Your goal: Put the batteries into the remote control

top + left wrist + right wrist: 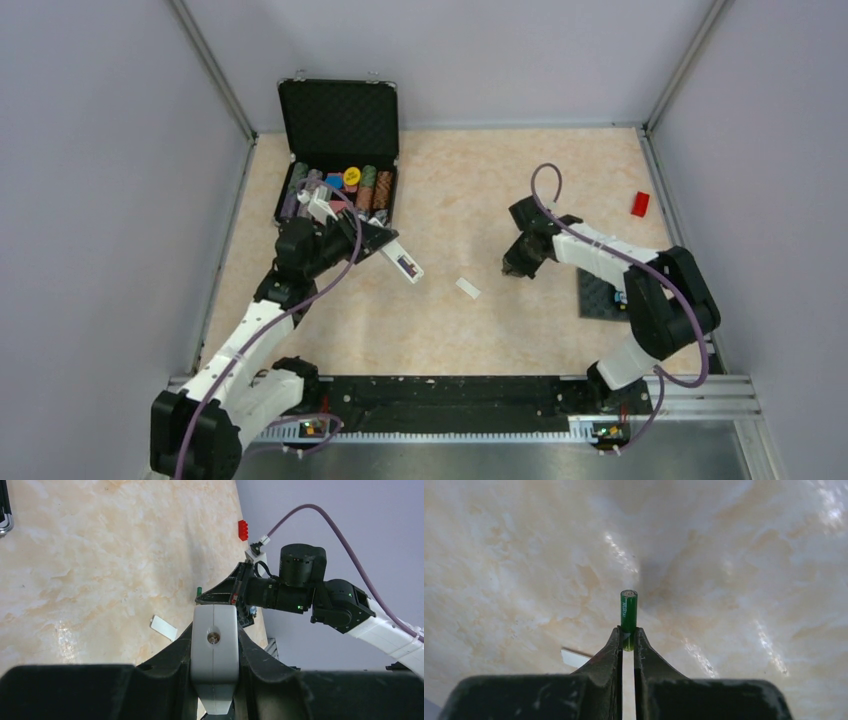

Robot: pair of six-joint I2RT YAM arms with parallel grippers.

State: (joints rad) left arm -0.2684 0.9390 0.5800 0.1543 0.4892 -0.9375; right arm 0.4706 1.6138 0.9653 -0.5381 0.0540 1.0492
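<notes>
I should put the green battery down and take it by that grey end [628,605], because its grey end sticks out past my right gripper, the wrong way round.
My left gripper [383,241] is shut on the white remote control [402,262] and holds it above the table, its dark battery recess facing up. In the left wrist view the remote's end [215,645] sits clamped between the fingers. My right gripper [519,264] is shut on the lower end of the green battery [628,611], which sticks out past the fingertips above the table. The green battery also shows in the left wrist view [199,590]. I cannot make out the dark purple battery.
The short white cover plate [468,288] lies on the table between the grippers. A red block [640,203] lies at the right wall. An open black case [338,150] of coloured chips stands at the back left. A dark mat [598,296] lies under the right arm.
</notes>
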